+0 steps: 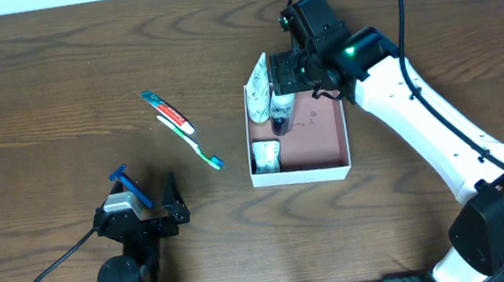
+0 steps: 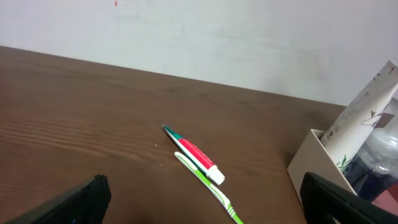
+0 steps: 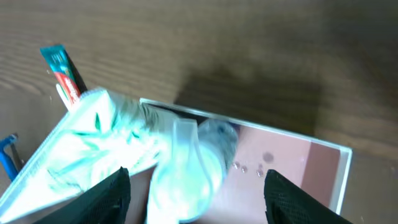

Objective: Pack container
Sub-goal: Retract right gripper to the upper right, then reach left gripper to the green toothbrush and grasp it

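I will close my left gripper on the thin neck [image 1: 200,151] [image 2: 235,216] of the green toothbrush, between its white ribbed grip and its bristled head.
The container [image 1: 322,131] is a square white-walled box with a pinkish floor, right of centre. In it are a white printed pouch [image 1: 258,79] leaning on the left wall, a clear bottle [image 1: 283,112] and a small white packet [image 1: 266,156]. My right gripper [image 1: 303,79] hovers over the box's far left part, open. In the right wrist view its fingers [image 3: 199,205] straddle the bottle [image 3: 199,162] without touching it. My left gripper [image 1: 142,204] is open and empty near the front edge. A red-and-green toothpaste tube [image 1: 167,111] and a green toothbrush [image 1: 191,140] lie left of the box.
A blue razor [image 1: 128,186] lies on the table by my left gripper's left finger. The left wrist view shows the toothpaste [image 2: 196,152], the toothbrush [image 2: 205,183] and the box's near wall [image 2: 311,165] ahead. A white wall stands behind the table.
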Motion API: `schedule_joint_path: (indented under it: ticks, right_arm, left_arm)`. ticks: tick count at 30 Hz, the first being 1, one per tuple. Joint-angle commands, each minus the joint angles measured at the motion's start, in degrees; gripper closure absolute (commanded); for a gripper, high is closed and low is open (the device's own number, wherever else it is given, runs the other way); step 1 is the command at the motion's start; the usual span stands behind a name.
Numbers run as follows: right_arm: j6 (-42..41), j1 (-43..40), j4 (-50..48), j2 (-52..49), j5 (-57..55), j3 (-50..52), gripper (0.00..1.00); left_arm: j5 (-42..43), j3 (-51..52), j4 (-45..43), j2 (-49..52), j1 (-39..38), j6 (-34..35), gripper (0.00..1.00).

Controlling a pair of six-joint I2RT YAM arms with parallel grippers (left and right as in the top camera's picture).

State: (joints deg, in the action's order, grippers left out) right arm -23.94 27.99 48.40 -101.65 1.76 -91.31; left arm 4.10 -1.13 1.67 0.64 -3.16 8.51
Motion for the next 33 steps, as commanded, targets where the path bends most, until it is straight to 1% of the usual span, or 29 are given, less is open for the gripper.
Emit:
schedule_joint_path:
  ticks: [1, 3, 4, 5, 7, 8, 10, 14, 22, 25, 28, 31, 33]
  right_arm:
    - [-0.9, 0.2, 2.6, 1.2, -0.4, -3.1, 0.32]
    - [-0.9, -0.3, 5.5, 3.0, -1.8, -4.8, 0.29]
    - [-0.9, -0.6, 6.9, 3.9, -2.8, -5.6, 0.25]
    - [-0.9, -1.2, 8.4, 5.0, -3.8, -6.5, 0.19]
    - [-0.9, -2.6, 11.1, 7.1, -5.7, -8.0, 0.02]
    - [-0.9, -3.6, 12.3, 8.3, -6.4, -8.7, 0.01]
    - [-1.7, -6.4, 13.8, 10.4, -6.8, -9.4, 0.01]
    - [-3.3, -14.9, 15.1, 13.7, -6.8, -9.5, 0.01]
    - [-3.3, -29.3, 18.4, 13.3, -7.5, -9.4, 0.01]
    - [-3.5, -31.7, 19.9, 13.1, -7.5, -9.4, 0.01]
    - [-3.5, -31.9, 21.8, 13.1, -7.6, -9.4, 0.01]
    - [-3.5, -31.9, 23.6, 13.1, -7.6, -9.4, 0.01]
    - [-3.5, -31.9, 23.6, 13.1, -7.6, -9.4, 0.01]
  left_arm:
    - [0.6, 0.9, 2.1, 0.0, -0.1, -1.0, 0.02]
    - [0.6, 0.9, 2.1, 0.0, -0.1, -1.0, 0.02]
    - [0.6, 0.9, 2.1, 0.0, -0.1, -1.0, 0.02]
    - [0.7, 0.9, 2.1, 0.0, -0.1, -1.0, 0.02]
    - [0.7, 0.9, 2.1, 0.0, -0.1, -1.0, 0.02]
    - [0.6, 0.9, 2.1, 0.0, -0.1, -1.0, 0.02]
    - [0.7, 0.9, 2.1, 0.0, -0.1, -1.0, 0.02]
    - [0.6, 0.9, 2.1, 0.0, -0.1, -1.0, 0.02]
    - [-0.7, 0.9, 1.6, 0.0, -0.1, -1.0, 0.02]
    - [-0.7, 0.9, 1.4, 0.0, -0.1, -1.0, 0.02]
    - [-0.1, 0.9, 0.6, 0.0, -0.1, -0.9, 0.02]
    - [4.5, -0.4, 0.8, 0.0, -0.1, -0.3, 0.02]
    - [6.6, -3.3, 2.9, 0.7, -0.1, -0.3, 0.02]
